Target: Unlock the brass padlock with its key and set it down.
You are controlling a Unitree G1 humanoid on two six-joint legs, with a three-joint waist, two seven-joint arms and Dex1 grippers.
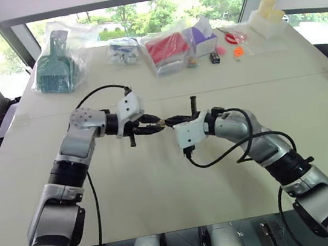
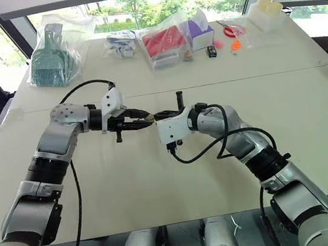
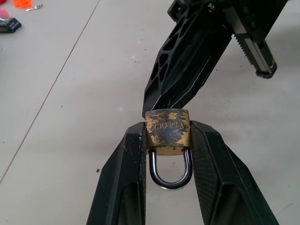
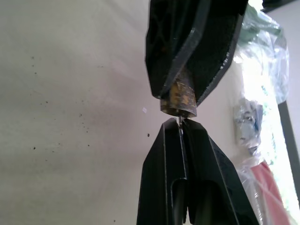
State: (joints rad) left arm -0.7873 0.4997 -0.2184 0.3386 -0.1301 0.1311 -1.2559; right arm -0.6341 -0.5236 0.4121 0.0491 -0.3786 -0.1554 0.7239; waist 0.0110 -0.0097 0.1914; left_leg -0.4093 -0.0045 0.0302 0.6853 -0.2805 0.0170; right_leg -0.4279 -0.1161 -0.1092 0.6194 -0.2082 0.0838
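Note:
The padlock's shackle sits back inside the fingers of my left gripper, so my right gripper needs to leave the key where it is and take over the padlock's body (image 3: 167, 131).
The brass padlock (image 3: 167, 131) is a small tarnished yellow body with a silvery shackle (image 3: 171, 173) that points back toward my left wrist. My left gripper (image 1: 154, 125) is shut on the padlock's two sides and holds it above the middle of the table. My right gripper (image 4: 180, 123) comes from the opposite side, and its shut tips meet the padlock's keyhole end (image 4: 179, 99). A thin silvery sliver of the key (image 4: 179, 120) shows between those tips, touching the lock. The rest of the key is hidden by the fingers.
Along the far edge of the white table (image 1: 159, 178) lie bagged goods: a green item (image 1: 55, 68), a red one (image 1: 166, 48) and a purple box (image 1: 203, 35). A small black item (image 1: 215, 58) and orange bits (image 1: 238, 52) lie nearby. A white container (image 1: 267, 20) stands at the far right.

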